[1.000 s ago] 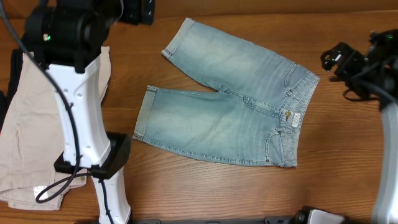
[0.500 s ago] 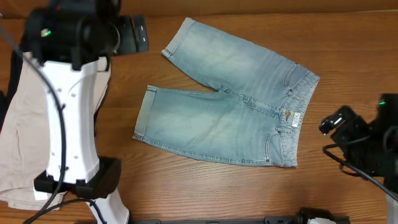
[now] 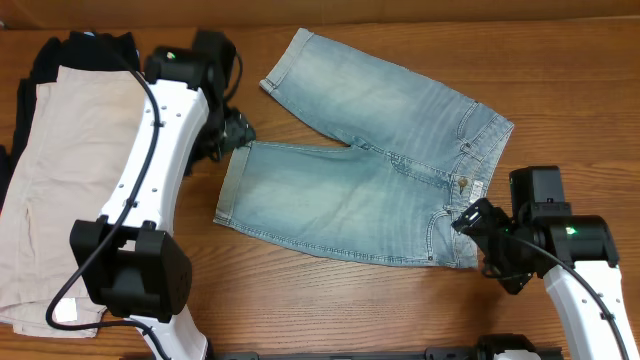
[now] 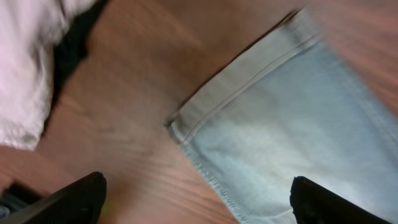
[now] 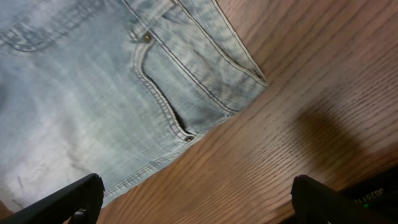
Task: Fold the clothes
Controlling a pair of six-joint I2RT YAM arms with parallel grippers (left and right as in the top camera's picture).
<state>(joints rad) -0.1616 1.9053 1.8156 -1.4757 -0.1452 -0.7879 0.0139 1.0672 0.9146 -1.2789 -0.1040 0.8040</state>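
Observation:
I will close my left gripper on the near corner of the cuffed hem (image 3: 228,221) (image 4: 186,141), on the near leg of the light-blue denim shorts.
The light-blue denim shorts (image 3: 370,170) lie flat in the middle of the wooden table, waistband to the right, both legs to the left. My left gripper (image 3: 232,128) is open, well above the table at the cuffed hem of the near leg (image 4: 249,68). My right gripper (image 3: 478,232) is open, hovering at the waistband's front corner by the pocket (image 5: 168,93). Neither holds anything.
Beige trousers (image 3: 60,190) lie at the left over a black garment (image 3: 90,45); both show in the left wrist view (image 4: 25,68). The table's front edge runs along the bottom.
Both arms have swung in and down: the left from the far left to the near leg's hem, the right from the far right edge to the waistband corner. The shorts have not moved.

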